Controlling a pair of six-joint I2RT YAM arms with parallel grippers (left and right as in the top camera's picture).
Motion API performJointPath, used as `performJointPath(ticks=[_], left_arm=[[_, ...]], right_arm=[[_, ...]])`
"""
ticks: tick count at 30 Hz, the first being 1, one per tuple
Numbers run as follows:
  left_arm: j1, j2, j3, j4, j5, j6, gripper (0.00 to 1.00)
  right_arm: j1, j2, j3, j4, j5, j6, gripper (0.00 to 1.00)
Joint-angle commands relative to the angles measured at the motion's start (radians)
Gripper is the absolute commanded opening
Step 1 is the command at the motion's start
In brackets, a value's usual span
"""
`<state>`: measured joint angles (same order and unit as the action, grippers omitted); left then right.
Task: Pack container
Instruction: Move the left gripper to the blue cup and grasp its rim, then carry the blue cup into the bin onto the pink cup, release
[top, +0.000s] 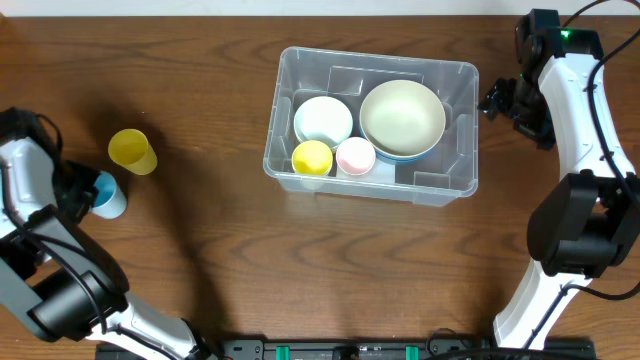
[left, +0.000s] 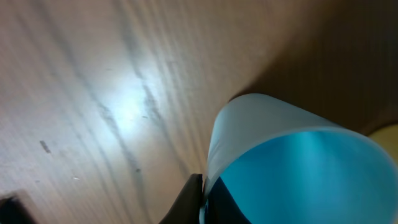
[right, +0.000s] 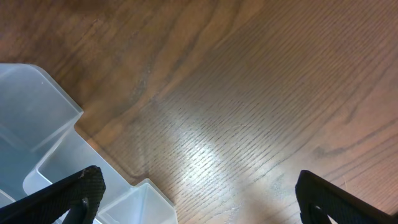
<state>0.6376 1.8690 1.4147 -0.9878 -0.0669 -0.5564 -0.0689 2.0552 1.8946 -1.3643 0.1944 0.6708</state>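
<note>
Next, my left gripper releases the blue cup inside the pink cup (top: 356, 155) in the clear plastic container.
The clear plastic container (top: 455, 185) stands at centre right and holds a white bowl (top: 323, 120), a cream bowl nested in a blue one (top: 402, 118), a yellow cup (top: 312, 158) and a pink cup (top: 355, 156). My left gripper (top: 88, 195) is at the far left, shut on the rim of a blue cup (top: 108, 197). In the left wrist view one finger sits outside and one inside the blue cup's (left: 292, 168) wall, pinched at the gripper (left: 204, 199). My right gripper (top: 500, 100) is open and empty, just right of the container. The container's corner (right: 43, 118) shows beside the gripper (right: 199, 186).
A second yellow cup (top: 132, 152) stands on the wooden table just up and right of the blue cup, close to my left gripper. The right arm's body rises along the table's right edge.
</note>
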Motion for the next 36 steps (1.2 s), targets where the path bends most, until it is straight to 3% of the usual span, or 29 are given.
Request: performJointPath(ticks=[1,8,12,16,21,30,36], left_arm=[[0.048,-0.087,-0.005,-0.006,-0.019,-0.002,0.06],[0.072,-0.391,0.002,0.002,-0.014,-0.002,0.06],[0.029,-0.616,0.006,0.054,0.095,0.072,0.06],[-0.079,-0.826,0.006,0.164,0.253,0.148,0.06],[-0.28,-0.983,0.006,0.246,0.277,0.164,0.06],[-0.667,-0.912,0.006,0.288,0.356,0.174,0.06],[-0.937,-0.707,0.006,0.323,0.354,0.303,0.06]], right_arm=[[0.003,-0.003,-0.001,0.0,0.007,0.016,0.99],[0.003,-0.003,-0.001,0.0,0.007,0.016,0.99],[0.003,-0.003,-0.001,0.0,0.007,0.016,0.99],[0.003,-0.003,-0.001,0.0,0.007,0.016,0.99],[0.003,-0.003,-0.001,0.0,0.007,0.016,0.99],[0.003,-0.003,-0.001,0.0,0.007,0.016,0.99],[0.003,-0.003,-0.001,0.0,0.007,0.016,0.99]])
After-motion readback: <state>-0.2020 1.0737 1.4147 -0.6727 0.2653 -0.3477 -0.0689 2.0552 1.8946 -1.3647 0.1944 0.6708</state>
